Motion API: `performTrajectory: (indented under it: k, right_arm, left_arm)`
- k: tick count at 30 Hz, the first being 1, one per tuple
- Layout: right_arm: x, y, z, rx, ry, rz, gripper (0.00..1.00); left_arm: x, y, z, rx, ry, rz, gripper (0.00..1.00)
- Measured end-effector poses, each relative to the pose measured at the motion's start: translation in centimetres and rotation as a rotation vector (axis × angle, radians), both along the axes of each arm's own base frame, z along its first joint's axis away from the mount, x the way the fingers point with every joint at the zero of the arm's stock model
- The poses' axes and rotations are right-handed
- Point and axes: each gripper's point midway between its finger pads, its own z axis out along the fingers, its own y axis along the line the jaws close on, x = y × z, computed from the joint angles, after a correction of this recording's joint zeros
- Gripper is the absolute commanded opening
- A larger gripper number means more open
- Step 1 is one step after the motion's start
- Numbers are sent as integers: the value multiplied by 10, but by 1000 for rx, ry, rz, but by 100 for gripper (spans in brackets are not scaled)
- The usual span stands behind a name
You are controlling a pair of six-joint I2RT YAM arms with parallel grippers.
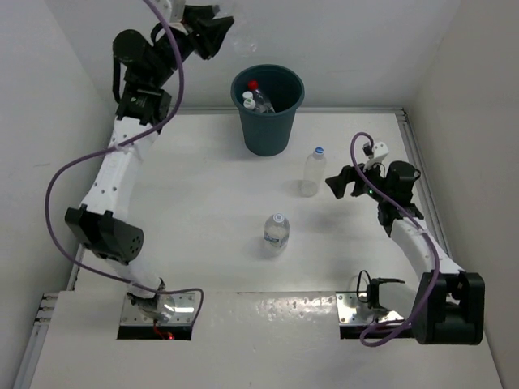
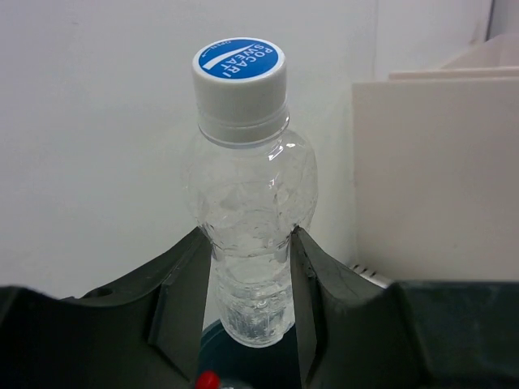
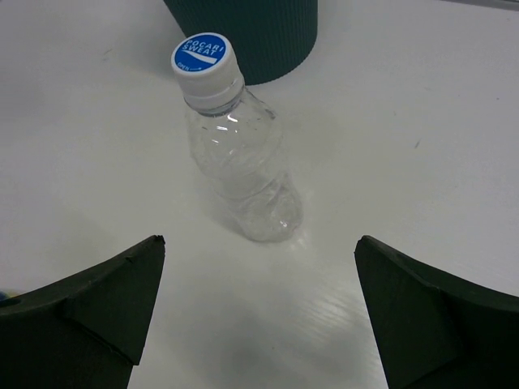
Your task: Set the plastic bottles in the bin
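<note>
Next, I close my right gripper on the upper body (image 1: 315, 168) (image 3: 241, 156) of the blue-capped bottle that stands beside the dark teal bin, just below its cap.
My left gripper (image 1: 225, 34) is raised above and left of the dark teal bin (image 1: 268, 121), shut on a clear blue-capped bottle (image 1: 243, 40). In the left wrist view the fingers (image 2: 182, 284) clamp that bottle's (image 2: 250, 186) middle, with the bin's rim (image 2: 195, 344) and a red cap (image 2: 208, 379) below. Inside the bin lie a red-capped bottle (image 1: 253, 85) and a white-capped one (image 1: 248, 99). A blue-capped bottle (image 1: 314, 172) stands right of the bin, just left of my open, empty right gripper (image 1: 336, 185). It shows ahead of that gripper (image 3: 259, 243) in the right wrist view (image 3: 239, 162). A labelled bottle (image 1: 276, 230) stands mid-table.
White walls enclose the table on the left, back and right. A white wall panel (image 2: 434, 170) is to the right of the held bottle. The bin's base (image 3: 243, 32) is just behind the standing bottle in the right wrist view.
</note>
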Motion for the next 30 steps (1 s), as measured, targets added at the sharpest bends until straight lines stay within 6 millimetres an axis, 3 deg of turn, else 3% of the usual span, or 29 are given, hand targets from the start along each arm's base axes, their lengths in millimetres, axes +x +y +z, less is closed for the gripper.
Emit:
performTrajectory:
  k: [2,4,7,10,11,12,13,16,20,23,27,30]
  right_arm:
    - [0,4,-6,8,-24,14,99]
    - [0,8,-10,5,-40,27,99]
    - [5,16,-10,-4,-75,52,99]
    - [11,25,-10,-21,-109,75,99]
    - [13,28,-11,-25,-116,82,99]
    - [15,31,-13,-29,-121,90,99]
    - [16,35,-15,-34,-124,99,99]
    - [22,42,-23,-55,-135,109,99]
    - [32,48,-34,-92,-160,102,99]
    - [40,48,-37,-117,-189,85,99]
    - [52,50,-43,-132,-212,73,99]
    - [63,54,-45,-136,-231,74,91]
  left_arm:
    - [12,-20,-2,-30,7,-38,17]
    - [36,-39,-23,-49,55,-63,17]
    - [80,-64,-74,-78,181,-89,16]
    - [121,-85,-142,-76,321,-83,17]
    - [131,-90,-165,-68,366,-76,24]
    - [138,-94,-183,-60,398,-69,38]
    - [145,-98,-200,-52,430,-62,65]
    - [152,-104,-226,-32,480,-43,99]
    - [155,-97,-224,-54,491,-11,99]
    - [153,-80,-212,-60,487,12,99]
    - [130,-34,-182,-65,480,65,99]
    - [97,8,-147,-71,439,118,99]
